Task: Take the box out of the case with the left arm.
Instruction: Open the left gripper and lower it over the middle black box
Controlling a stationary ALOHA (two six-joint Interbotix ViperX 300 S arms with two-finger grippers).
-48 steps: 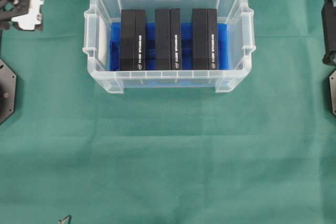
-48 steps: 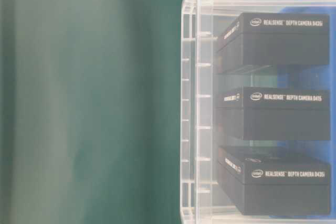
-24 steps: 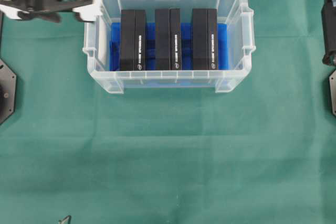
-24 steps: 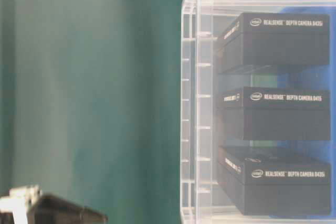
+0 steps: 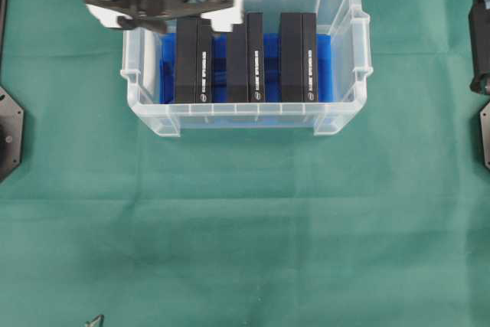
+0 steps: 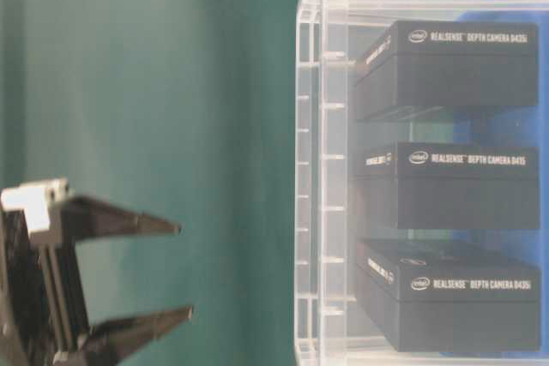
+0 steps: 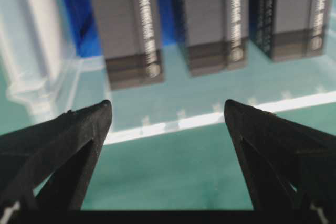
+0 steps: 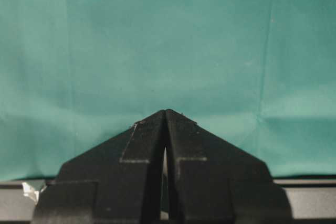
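Note:
My left gripper needs to next close across the centre of the middle box (image 5: 245, 54) in the clear case, near where the box's white lettering ends with "D415".
The clear case (image 5: 145, 109) stands at the back middle of the green cloth, its floor lined blue. Three black boxes stand side by side in it: left box (image 5: 193, 59), middle box (image 5: 244, 57), right box (image 5: 298, 57). My left gripper (image 5: 164, 14) hovers open above the case's back left part, over the far ends of the left and middle boxes, holding nothing. In the left wrist view the left gripper (image 7: 168, 107) frames the case's front rim (image 7: 210, 120), with the left box (image 7: 131, 24) just beyond. My right gripper (image 8: 165, 113) is shut and empty over bare cloth.
The right arm (image 5: 481, 36) rests at the right edge, away from the case. Black base plates sit at the left edge (image 5: 9, 132) and at the right edge (image 5: 485, 135). Green cloth (image 5: 245, 227) covers the table in front of the case.
My left gripper has swung right from the far left corner to above the case's back left part. It has come into the table-level view, still open. The boxes have not moved.

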